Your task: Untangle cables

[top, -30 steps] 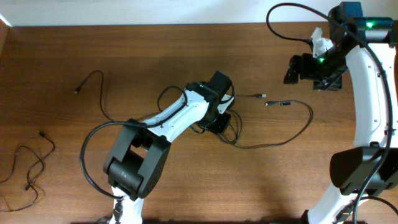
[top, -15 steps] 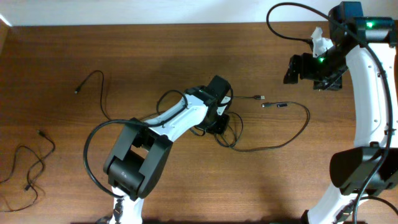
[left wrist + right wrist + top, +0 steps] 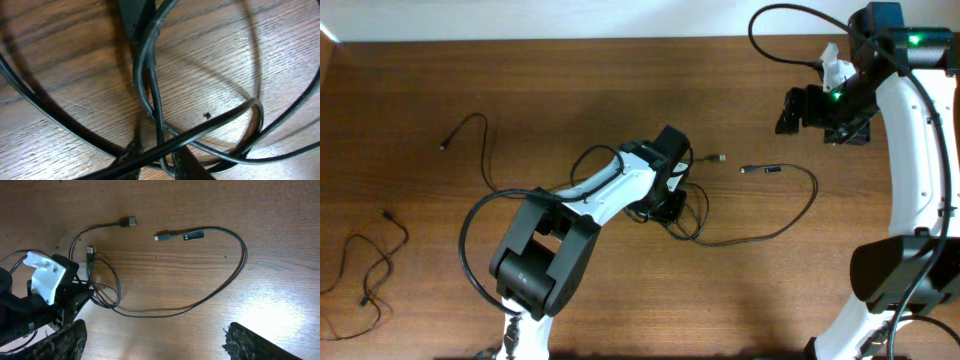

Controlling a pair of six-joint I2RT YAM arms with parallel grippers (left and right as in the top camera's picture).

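A cable loop crosses the plug's cable at my left gripper's open fingers, so I need to close them on only the cable [image 3: 157,105] below the plug and lift it clear.
A knotted bundle of thin black cables [image 3: 686,208] lies mid-table. From it a long strand [image 3: 812,195] loops right and ends in a plug [image 3: 761,169]. A shorter strand ends in a small plug [image 3: 718,157]. My left gripper [image 3: 670,200] is down on the bundle. In the left wrist view its fingertips [image 3: 157,161] are open around crossing strands [image 3: 150,95]. The right wrist view shows the bundle [image 3: 102,287], both plugs [image 3: 192,235] [image 3: 129,221] and the left gripper [image 3: 75,297]. My right gripper [image 3: 790,110] is high at the far right, open [image 3: 160,345] and empty.
On the left, one curved strand [image 3: 480,140] with a plug runs out from the bundle to the back left, and a separate loose coil [image 3: 365,270] lies at the left edge. The left arm's thick black cable [image 3: 470,225] arcs beside its base.
My left gripper has moved slightly left, dragging the bundle. The small plug and the long loop have slid left with it. The right arm has not moved.
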